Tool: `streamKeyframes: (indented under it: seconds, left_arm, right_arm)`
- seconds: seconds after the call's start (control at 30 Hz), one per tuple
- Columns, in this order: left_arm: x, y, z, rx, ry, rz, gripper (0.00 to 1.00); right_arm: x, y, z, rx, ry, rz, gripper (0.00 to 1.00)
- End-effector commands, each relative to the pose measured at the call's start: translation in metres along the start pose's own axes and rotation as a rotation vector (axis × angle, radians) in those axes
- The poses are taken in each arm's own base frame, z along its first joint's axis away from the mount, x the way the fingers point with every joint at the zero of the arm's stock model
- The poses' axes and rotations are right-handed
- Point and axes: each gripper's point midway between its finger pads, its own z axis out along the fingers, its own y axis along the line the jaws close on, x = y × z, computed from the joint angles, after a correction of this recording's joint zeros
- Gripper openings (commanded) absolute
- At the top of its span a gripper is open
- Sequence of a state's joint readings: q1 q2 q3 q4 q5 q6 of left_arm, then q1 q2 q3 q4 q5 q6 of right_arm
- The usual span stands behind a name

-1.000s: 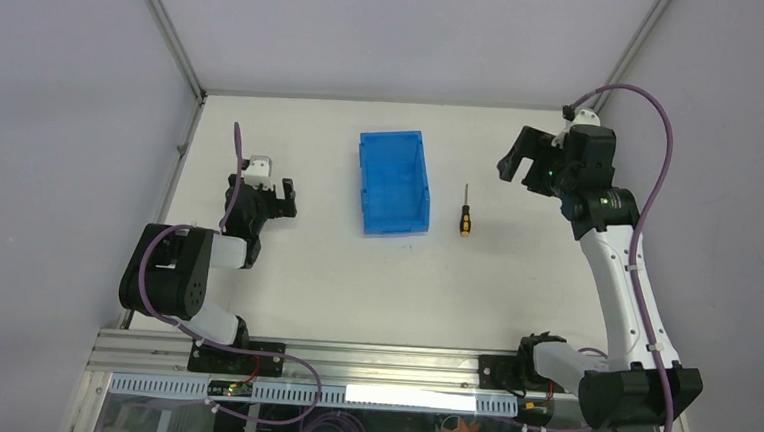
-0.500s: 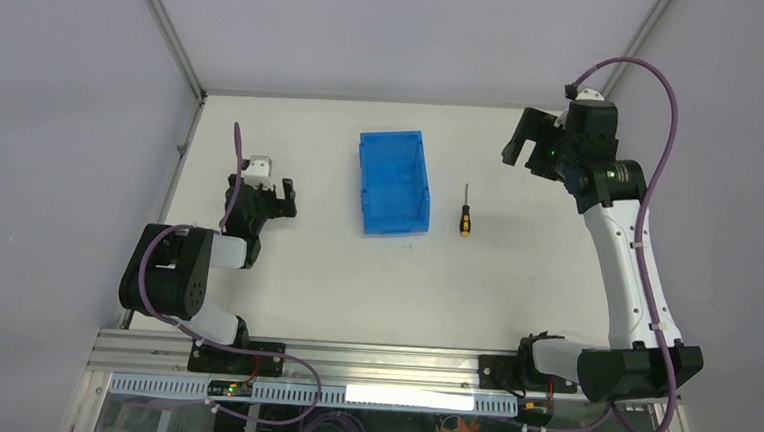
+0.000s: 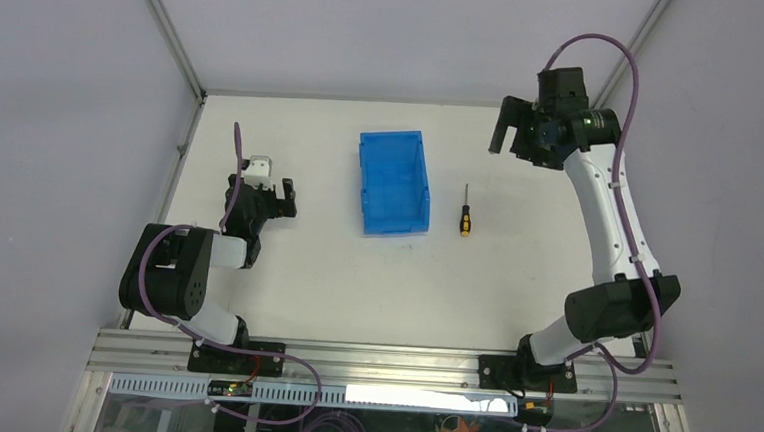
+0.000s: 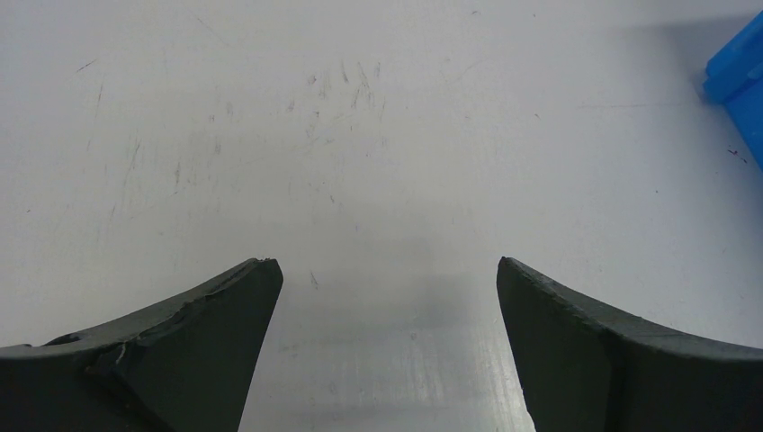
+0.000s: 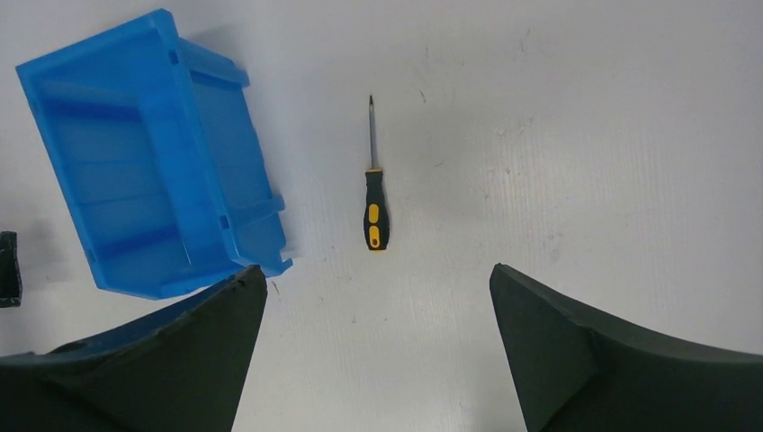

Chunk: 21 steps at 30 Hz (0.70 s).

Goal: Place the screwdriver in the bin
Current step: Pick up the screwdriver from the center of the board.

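The robot's right gripper should go to the screwdriver next and close on the black part of its handle [image 3: 465, 215] [image 5: 374, 193], just ahead of the yellow patches.
The screwdriver [image 3: 465, 213] lies flat on the white table just right of the blue bin [image 3: 393, 182], its yellow-and-black handle toward the arms. In the right wrist view the screwdriver [image 5: 374, 202] lies ahead of the fingers, with the bin [image 5: 148, 171] at the left. My right gripper [image 3: 508, 134] is open and empty, raised high at the back right, away from the screwdriver; in its own view the screwdriver and bin are in sight. My left gripper [image 3: 277, 196] is open and empty, low over the table left of the bin [image 4: 740, 76].
Metal frame posts [image 3: 169, 33] rise at the back corners beside grey walls. The right arm's purple cable [image 3: 609, 50] loops above its wrist. A rail [image 3: 369, 361] runs along the near table edge.
My right arm has swung up and toward the back, its gripper shifting a little left. The left arm, screwdriver and bin have not moved.
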<state>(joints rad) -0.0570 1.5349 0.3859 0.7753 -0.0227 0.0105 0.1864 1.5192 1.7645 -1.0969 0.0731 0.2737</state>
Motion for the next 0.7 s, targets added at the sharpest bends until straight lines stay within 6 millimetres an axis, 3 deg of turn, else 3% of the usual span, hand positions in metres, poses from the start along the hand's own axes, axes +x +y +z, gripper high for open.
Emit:
streamKeyframes:
  seconds: [0.0,0.27,0.67]
  left_arm:
    - [-0.016,-0.001,-0.001,0.014,-0.052,-0.013,0.99]
    - [-0.016,-0.001,-0.001,0.013,-0.052,-0.013,0.99]
    - [-0.016,-0.001,-0.001,0.014,-0.051,-0.013,0.99]
  right_arm:
    - [0.007,0.006,0.005,0.021,0.071,-0.024,0.99]
    - [0.026,0.012,0.051,0.054,0.2,-0.065,0.99]
    - [0.081,0.015,0.121,0.089,0.373,-0.098,0.96]
